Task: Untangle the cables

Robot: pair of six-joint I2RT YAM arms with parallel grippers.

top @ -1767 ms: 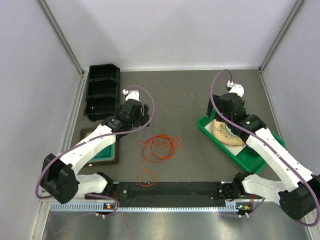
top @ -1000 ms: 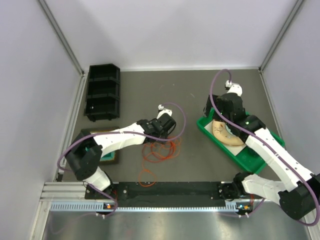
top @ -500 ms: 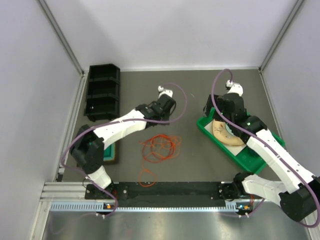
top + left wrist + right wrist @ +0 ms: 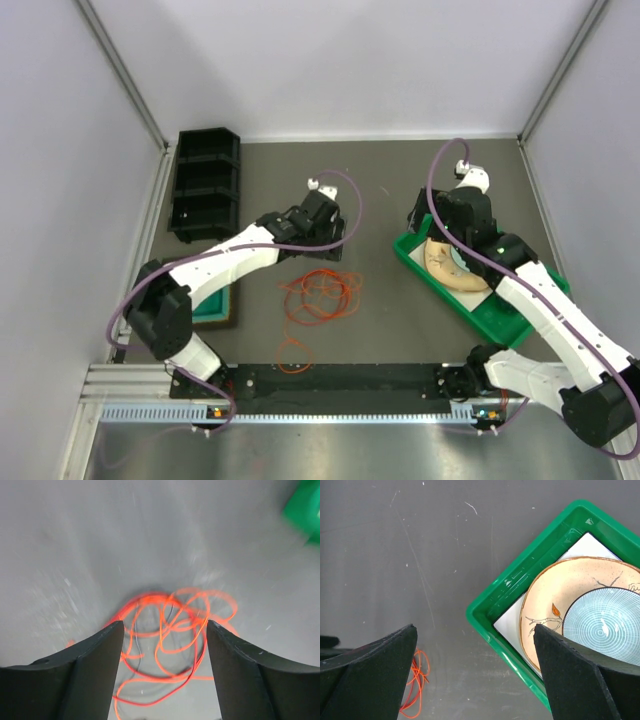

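Note:
Next, I will close my left gripper on the orange cable's loops (image 4: pixel 342 275) (image 4: pixel 202 594) at the far side of the tangle and leave the red cable on the table.
The cables (image 4: pixel 320 295) lie in a loose orange-red tangle mid-table, with a small separate loop (image 4: pixel 293 355) nearer the arms. In the left wrist view the tangle (image 4: pixel 170 630) shows blurred on the table beyond the jaws, a thin dark cord (image 4: pixel 136 645) threaded through it. My left gripper (image 4: pixel 328 245) (image 4: pixel 164 625) hovers just behind the tangle, open, holding nothing. My right gripper (image 4: pixel 420 222) (image 4: pixel 474 627) stands wide open and empty above the green tray's corner; an edge of the cables (image 4: pixel 412 680) shows at its lower left.
A green tray (image 4: pixel 415 258) (image 4: pixel 520 575) at the right holds a beige plate (image 4: pixel 555 595) and a blue patterned bowl (image 4: pixel 605 625). A black compartment bin (image 4: pixel 205 185) stands at the back left. A teal item on a dark mat (image 4: pixel 215 300) lies at the left.
My left arm swung from beside the black bin over the tangle, pulled back toward the far side, and now sits a little closer again. The tangle and the right arm have not moved.

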